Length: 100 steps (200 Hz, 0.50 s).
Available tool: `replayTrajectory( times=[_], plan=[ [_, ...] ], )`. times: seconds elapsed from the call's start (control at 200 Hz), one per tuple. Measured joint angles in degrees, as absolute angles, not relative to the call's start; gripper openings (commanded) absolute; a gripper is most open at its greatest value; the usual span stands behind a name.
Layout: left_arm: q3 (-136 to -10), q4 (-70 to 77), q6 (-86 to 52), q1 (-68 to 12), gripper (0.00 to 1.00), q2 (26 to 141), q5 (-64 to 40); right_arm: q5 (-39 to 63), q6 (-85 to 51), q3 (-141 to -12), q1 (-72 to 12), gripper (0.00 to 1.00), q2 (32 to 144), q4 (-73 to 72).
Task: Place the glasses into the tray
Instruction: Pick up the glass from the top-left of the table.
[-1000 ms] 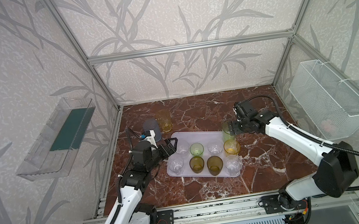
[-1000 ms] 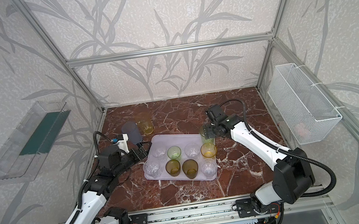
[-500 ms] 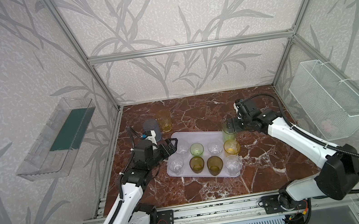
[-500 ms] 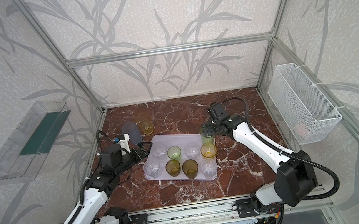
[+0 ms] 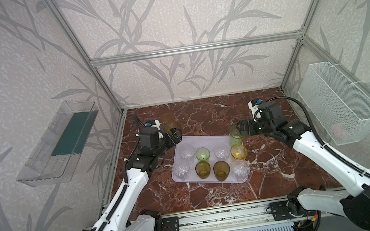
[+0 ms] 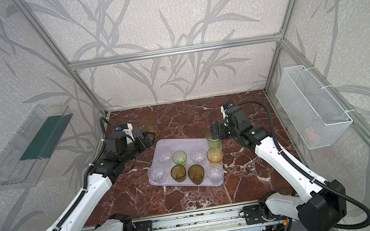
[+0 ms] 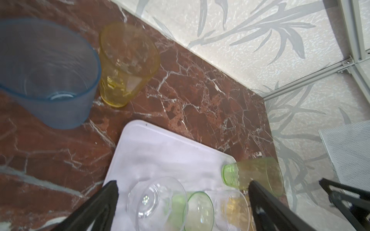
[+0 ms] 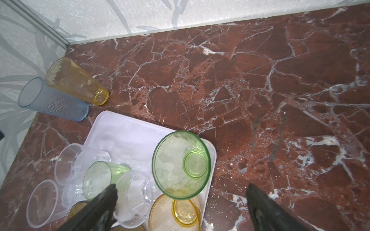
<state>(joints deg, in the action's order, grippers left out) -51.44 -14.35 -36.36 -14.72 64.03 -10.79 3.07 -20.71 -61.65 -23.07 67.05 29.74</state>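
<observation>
My left gripper needs to move to the tall yellow glass next and close on its rim (image 5: 174, 118) (image 7: 158, 61), on the side away from the grey-blue glass.
The lavender tray (image 5: 207, 140) lies mid-table and holds several glasses: clear ones, a short green (image 5: 202, 154), two amber (image 5: 202, 169), a short yellow (image 5: 238, 152), and a tall pale-green one (image 5: 235, 136) upright in its back right corner. My right gripper (image 5: 242, 129) (image 8: 181, 190) is open just right of that glass, not touching it. A tall yellow glass (image 7: 126, 64) and a grey-blue glass (image 7: 46, 74) stand on the marble beyond the tray's back left corner. My left gripper (image 5: 175, 135) (image 7: 182, 186) hangs open over that corner, holding nothing.
A clear plastic shelf (image 5: 60, 143) hangs on the left wall. A white wire basket (image 5: 339, 104) hangs on the right wall. Aluminium frame posts (image 5: 117, 111) stand at the back corners. Bare marble (image 5: 203, 116) lies behind the tray.
My right gripper opened fully and drew back slightly from the tall pale-green glass, which stays on the tray. My left gripper moved toward the back; its wrist now hides the grey-blue glass from above.
</observation>
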Motion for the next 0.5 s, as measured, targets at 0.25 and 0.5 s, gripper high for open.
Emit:
replayTrajectory(
  times=[0.25, 0.5],
  plan=[
    [-67.51, -21.08, -28.69, -14.72, 0.89, 76.84, -3.66, 11.22, -17.85, -60.12, -22.61, 0.99, 61.39, 29.87],
    [-81.14, -26.09, -25.15, -14.72, 0.68, 89.47, -2.22, 15.11, -16.10, -53.65, -22.59, 0.99, 54.33, 30.17]
  ],
)
